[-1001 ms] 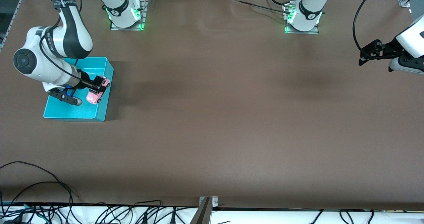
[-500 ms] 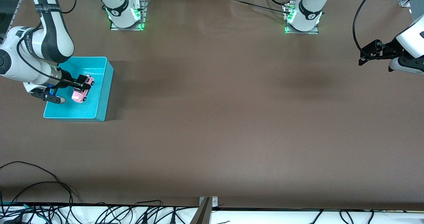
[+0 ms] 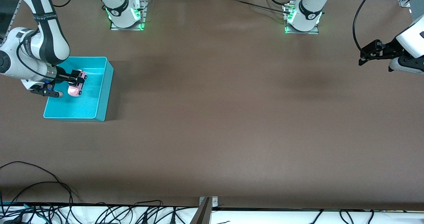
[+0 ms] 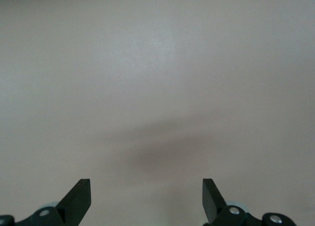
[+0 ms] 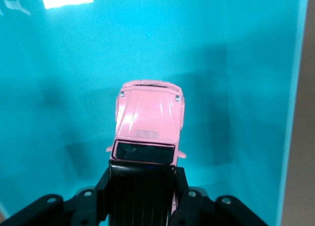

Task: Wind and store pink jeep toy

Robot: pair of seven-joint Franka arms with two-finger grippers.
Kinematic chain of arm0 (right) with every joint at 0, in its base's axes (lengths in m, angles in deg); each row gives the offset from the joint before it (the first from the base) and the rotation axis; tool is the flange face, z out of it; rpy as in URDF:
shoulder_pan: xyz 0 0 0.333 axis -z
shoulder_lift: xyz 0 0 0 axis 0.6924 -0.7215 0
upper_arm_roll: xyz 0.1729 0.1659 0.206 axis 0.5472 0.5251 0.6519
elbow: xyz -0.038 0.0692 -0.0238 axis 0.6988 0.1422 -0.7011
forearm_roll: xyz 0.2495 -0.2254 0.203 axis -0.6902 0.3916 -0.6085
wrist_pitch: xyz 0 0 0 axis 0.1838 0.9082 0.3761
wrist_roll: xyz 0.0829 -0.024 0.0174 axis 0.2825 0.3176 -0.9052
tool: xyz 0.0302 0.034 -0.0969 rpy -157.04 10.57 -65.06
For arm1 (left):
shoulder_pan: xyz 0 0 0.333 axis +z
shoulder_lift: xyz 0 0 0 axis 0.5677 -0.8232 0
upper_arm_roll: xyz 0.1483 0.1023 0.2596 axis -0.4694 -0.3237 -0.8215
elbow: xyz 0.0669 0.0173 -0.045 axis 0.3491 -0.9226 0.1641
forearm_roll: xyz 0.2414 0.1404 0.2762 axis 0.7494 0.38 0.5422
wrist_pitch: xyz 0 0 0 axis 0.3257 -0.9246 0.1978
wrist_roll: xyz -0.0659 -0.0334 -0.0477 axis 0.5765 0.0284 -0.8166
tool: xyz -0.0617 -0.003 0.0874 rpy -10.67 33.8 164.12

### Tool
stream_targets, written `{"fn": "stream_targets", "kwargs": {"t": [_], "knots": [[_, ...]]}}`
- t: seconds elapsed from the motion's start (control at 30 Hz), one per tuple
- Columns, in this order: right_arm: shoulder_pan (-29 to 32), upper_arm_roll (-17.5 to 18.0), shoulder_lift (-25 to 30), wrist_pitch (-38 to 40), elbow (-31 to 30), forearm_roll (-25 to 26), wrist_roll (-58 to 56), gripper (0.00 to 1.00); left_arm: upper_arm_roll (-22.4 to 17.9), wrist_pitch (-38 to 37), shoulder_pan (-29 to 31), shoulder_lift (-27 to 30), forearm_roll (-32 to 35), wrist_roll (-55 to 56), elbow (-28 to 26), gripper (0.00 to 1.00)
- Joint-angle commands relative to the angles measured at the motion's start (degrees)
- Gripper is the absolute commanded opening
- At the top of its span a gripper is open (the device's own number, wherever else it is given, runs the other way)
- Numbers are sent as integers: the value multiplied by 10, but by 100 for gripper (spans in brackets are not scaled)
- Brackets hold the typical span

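The pink jeep toy, now hanging over the bin's inside, will drop from my right gripper near the middle of the turquoise bin's bottom (image 3: 83,83).
The pink jeep toy (image 3: 76,85) hangs over the inside of the turquoise bin (image 3: 102,91), and my right gripper (image 3: 77,80) is shut on its sides. In the right wrist view the pink jeep toy (image 5: 147,120) points its hood away from the black roof, which sits between the two black fingers (image 5: 105,186). The turquoise bin (image 5: 59,63) floor fills that view below the car. My left gripper (image 3: 366,55) waits open and empty above bare table at the left arm's end. In the left wrist view my left gripper (image 4: 146,199) shows only brown table between its spread fingertips.
The brown table (image 3: 212,118) spreads wide between the bin and the left arm. Both arm bases (image 3: 126,13) stand along the table edge farthest from the front camera. Black cables (image 3: 39,191) trail along the edge nearest that camera.
My right gripper has carried the pink jeep toy from over the bin's rim toward the bin's middle, away from the left arm's end. The left arm has not moved.
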Motion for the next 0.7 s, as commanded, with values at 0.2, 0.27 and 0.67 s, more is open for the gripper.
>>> {"fn": "stream_targets", "kwargs": {"t": [0.2,0.27,0.67], "knots": [[0,-6,-10,-109,-77,12,-13,0,2,-3,2,9,11,0,-1,100],[0,-6,-15,-112,-81,12,-13,0,2,-3,2,9,11,0,-1,100],[1,-6,-37,-132,-88,12,-13,0,2,-3,2,9,11,2,-1,100]]}}
